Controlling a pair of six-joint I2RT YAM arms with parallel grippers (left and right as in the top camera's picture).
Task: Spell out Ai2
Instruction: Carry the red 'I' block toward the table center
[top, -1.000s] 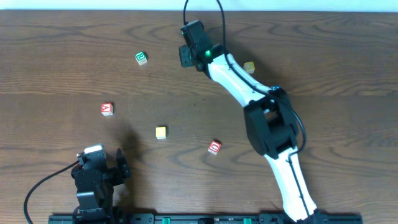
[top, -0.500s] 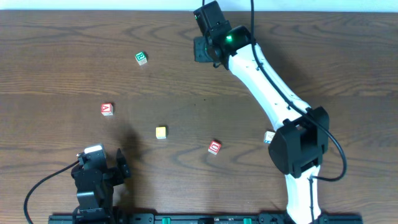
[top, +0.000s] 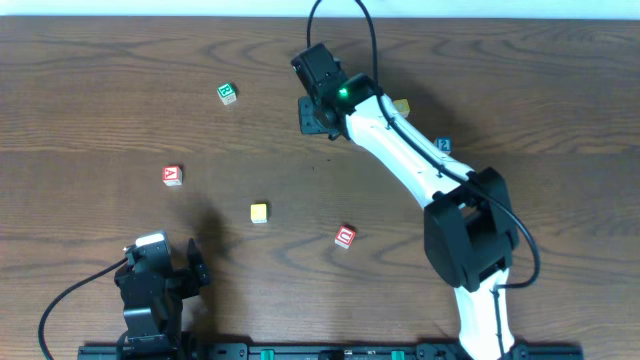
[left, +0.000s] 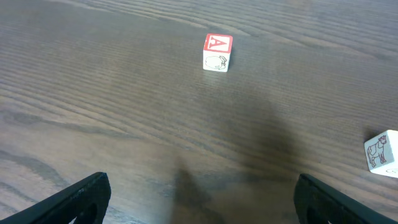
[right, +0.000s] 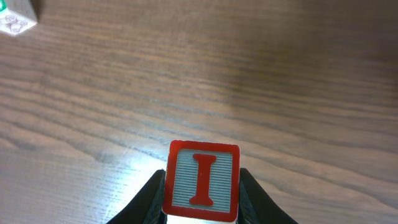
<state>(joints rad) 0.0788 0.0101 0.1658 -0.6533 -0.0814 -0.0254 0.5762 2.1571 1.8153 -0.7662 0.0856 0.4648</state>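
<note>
The robot's right gripper needs to set the red "I" block, still above the table's back middle, down between the red "A" block and the blue "2" block (top: 336, 165).
My right gripper (right: 200, 208) is shut on a red "I" block (right: 201, 182) and holds it above the table at the back middle (top: 318, 112). A red "A" block (top: 172, 175) lies at the left and also shows in the left wrist view (left: 217, 51). A blue "2" block (top: 443, 146) lies beside the right arm. My left gripper (left: 202, 202) is open and empty near the front left edge (top: 188, 270).
A green block (top: 227, 93) lies at the back left; its corner shows in the right wrist view (right: 15, 15). A yellow block (top: 259, 212) and a red block (top: 345, 237) lie mid-table. Another yellow block (top: 401, 106) sits behind the right arm.
The right arm has swung right and back, then returned left and nearer, still holding the "I" block. The blue block now shows beside the arm. The left arm has not moved.
</note>
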